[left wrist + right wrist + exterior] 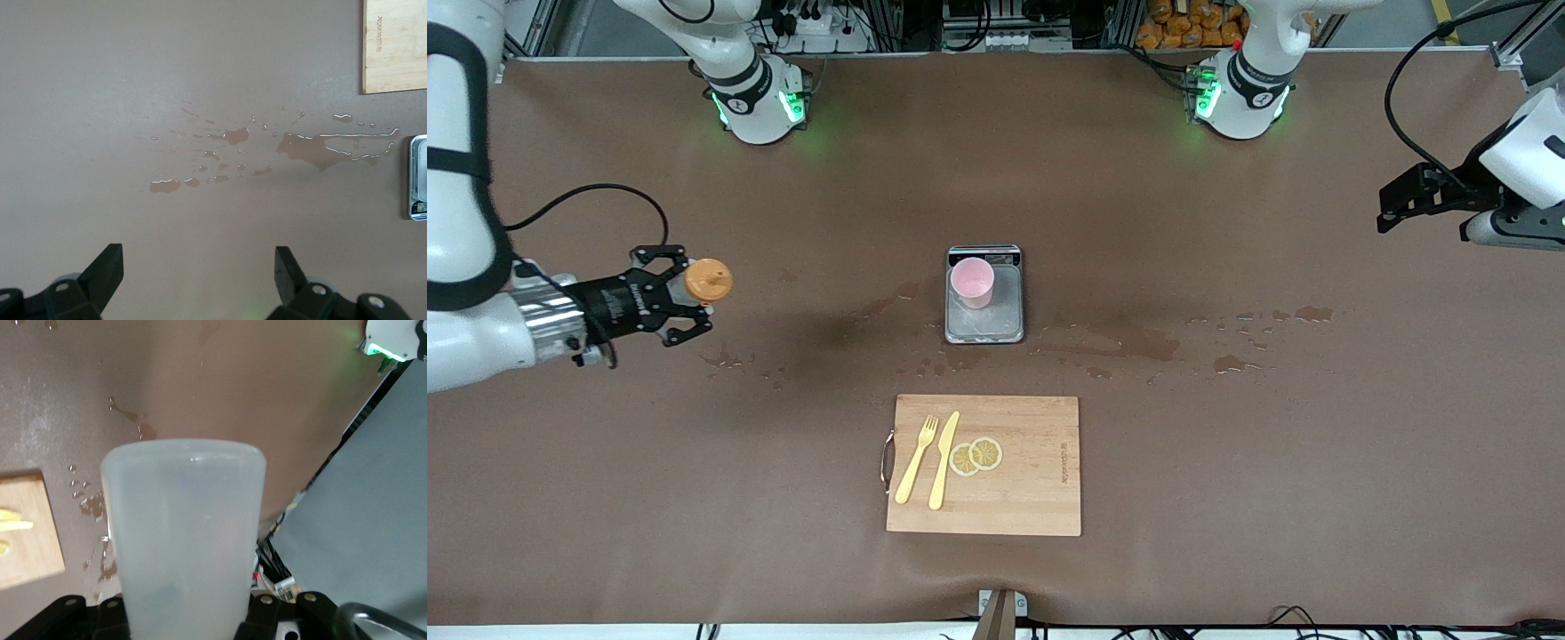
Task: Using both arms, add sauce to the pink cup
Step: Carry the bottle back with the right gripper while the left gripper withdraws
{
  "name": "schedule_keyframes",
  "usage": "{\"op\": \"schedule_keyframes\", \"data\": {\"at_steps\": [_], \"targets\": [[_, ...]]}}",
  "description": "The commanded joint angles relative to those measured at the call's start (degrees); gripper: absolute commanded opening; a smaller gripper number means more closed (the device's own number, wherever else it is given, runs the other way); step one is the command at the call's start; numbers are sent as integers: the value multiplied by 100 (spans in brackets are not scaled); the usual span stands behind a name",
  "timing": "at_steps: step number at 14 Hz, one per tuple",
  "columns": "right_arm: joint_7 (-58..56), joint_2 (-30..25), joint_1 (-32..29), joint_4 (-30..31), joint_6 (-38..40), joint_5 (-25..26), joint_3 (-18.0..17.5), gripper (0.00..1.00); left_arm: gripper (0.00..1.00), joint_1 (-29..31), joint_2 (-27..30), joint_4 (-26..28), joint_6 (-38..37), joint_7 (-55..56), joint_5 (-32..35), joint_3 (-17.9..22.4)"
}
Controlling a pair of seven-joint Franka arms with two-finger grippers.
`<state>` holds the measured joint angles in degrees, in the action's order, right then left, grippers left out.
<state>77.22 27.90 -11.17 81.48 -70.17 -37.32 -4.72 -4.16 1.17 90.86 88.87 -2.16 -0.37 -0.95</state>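
Observation:
My right gripper needs to let go of the sauce bottle, leaving it upright on the table (690,332) beside the small wet spill that is nearest that gripper.
The pink cup (972,282) stands upright on a small silver scale (985,331) at the table's middle. My right gripper (685,299) is shut on the sauce bottle (708,281), holding it over the table toward the right arm's end, well apart from the cup. Its orange cap points toward the cup. In the right wrist view the bottle's translucent body (183,533) fills the space between the fingers of my right gripper (183,617). My left gripper (1385,209) is open and empty, up over the left arm's end of the table; it also shows in the left wrist view (198,270).
A wooden cutting board (1032,498) with a yellow fork (918,458), yellow knife (943,460) and lemon slices (976,456) lies nearer the front camera than the scale. Wet spills (1129,340) mark the mat beside the scale; they also show in the left wrist view (320,148).

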Motion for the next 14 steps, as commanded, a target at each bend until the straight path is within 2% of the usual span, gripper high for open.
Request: {"op": "schedule_keyframes", "data": {"at_steps": [1, 7, 14], "targets": [[-783, 338, -639, 26, 318, -644, -99, 0, 100, 39, 103, 28, -115, -231, -60, -19], [-2796, 1270, -1791, 8, 785, -979, -99, 0, 100, 47, 103, 37, -177, -285, -50, -19], [-4020, 2552, -2820, -97, 768, -1199, -99, 0, 100, 65, 94, -7, -177, -294, -86, -2]]}}
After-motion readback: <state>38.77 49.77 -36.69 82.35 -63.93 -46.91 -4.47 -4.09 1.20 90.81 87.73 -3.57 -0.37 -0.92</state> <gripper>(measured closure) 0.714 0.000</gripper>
